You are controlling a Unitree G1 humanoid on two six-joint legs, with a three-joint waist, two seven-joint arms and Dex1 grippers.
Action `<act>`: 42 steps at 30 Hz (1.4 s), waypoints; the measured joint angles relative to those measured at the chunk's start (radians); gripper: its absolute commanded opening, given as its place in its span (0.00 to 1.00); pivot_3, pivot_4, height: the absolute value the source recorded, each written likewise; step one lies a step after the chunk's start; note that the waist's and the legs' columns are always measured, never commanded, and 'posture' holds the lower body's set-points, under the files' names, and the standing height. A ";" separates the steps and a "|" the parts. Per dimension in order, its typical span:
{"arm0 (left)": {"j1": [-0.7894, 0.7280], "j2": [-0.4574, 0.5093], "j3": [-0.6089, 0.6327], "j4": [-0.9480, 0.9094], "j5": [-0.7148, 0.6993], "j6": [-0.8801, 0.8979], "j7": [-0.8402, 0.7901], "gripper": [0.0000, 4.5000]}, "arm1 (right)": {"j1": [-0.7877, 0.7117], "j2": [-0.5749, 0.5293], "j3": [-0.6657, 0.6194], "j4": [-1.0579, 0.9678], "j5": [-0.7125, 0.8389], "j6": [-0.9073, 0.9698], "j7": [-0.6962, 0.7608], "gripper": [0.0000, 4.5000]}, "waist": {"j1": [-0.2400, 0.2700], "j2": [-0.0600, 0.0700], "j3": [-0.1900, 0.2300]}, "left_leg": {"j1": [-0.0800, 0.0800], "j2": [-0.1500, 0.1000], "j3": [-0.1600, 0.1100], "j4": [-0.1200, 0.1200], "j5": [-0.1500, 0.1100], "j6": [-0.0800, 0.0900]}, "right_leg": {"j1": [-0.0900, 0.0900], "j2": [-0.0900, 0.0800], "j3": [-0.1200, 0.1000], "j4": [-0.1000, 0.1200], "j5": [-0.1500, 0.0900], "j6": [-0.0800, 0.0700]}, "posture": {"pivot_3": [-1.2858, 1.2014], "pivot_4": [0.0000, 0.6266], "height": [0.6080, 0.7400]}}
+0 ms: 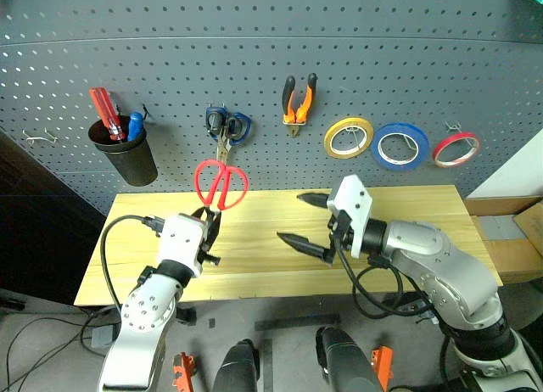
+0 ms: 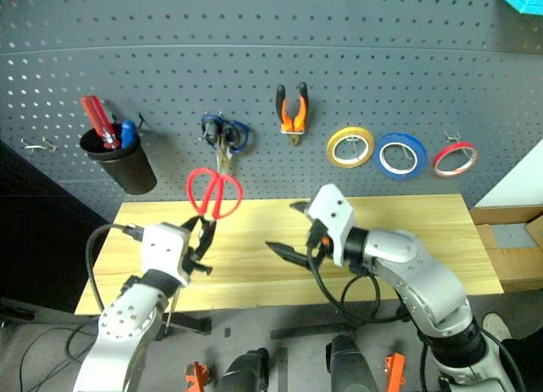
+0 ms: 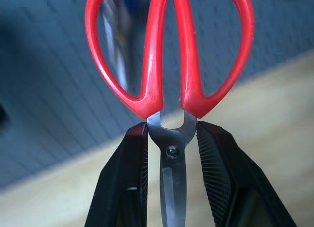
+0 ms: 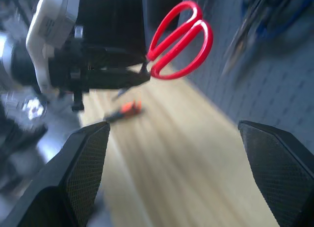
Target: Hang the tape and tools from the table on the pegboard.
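Next, my left gripper releases the red-handled scissors in front of the blue-handled scissors on the pegboard (image 1: 222,143) (image 3: 116,40).
Red-handled scissors (image 1: 222,184) stand handles-up above the left part of the table (image 1: 424,214), just below and in front of the pegboard (image 1: 271,61). My left gripper (image 1: 206,215) is shut on their blades at the pivot (image 3: 171,151). Over the table's middle, my right gripper (image 1: 290,216) hangs open and holds nothing. The blue tape (image 1: 399,146) and the orange-and-black pliers (image 1: 299,103) hang on the pegboard. A blurred orange-and-black thing (image 4: 125,110) lies on the table under the left gripper.
On the pegboard hang blue-handled scissors (image 1: 227,127), a yellow ring (image 1: 348,137) and a red ring (image 1: 456,148). A black cup (image 1: 125,154) with red and blue handles hangs at the left. An empty hook (image 1: 38,138) sits at the far left.
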 measured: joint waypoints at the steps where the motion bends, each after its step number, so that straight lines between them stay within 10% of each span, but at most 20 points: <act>1: -0.022 -0.007 0.001 -0.001 0.001 -0.001 0.004 0.26 | -0.018 0.008 -0.011 0.008 0.001 -0.008 -0.002 1.00 | 0.000 0.000 0.000 | 0.000 0.000 0.000 0.000 0.000 0.000 | 0.000 0.000 0.000 0.000 0.002 0.003 | 0.44 0.33 1.00; 22: -0.352 -0.032 -0.024 0.306 0.001 0.004 -0.001 0.26 | -0.116 0.085 -0.023 0.120 -0.041 -0.087 -0.034 1.00 | -0.001 0.000 0.000 | 0.000 0.000 -0.001 0.000 0.000 0.000 | 0.000 0.001 0.000 0.002 0.003 0.005 | 0.44 0.33 1.00; 33: -0.271 -0.059 -0.018 0.297 -0.008 0.059 0.010 1.00 | -0.137 0.119 0.010 0.152 -0.074 -0.114 -0.040 1.00 | -0.006 0.000 0.000 | 0.000 0.000 -0.001 0.000 0.000 0.000 | 0.000 0.001 0.000 0.002 0.003 0.005 | 0.45 0.34 1.00; 42: -0.020 -0.025 0.138 0.147 -0.110 0.359 0.003 1.00 | -0.026 0.047 0.118 0.090 -0.066 0.109 -0.029 1.00 | -0.005 0.000 0.000 | 0.001 0.002 -0.003 0.000 0.000 0.000 | 0.000 0.002 -0.001 0.004 0.002 0.004 | 0.46 0.39 1.00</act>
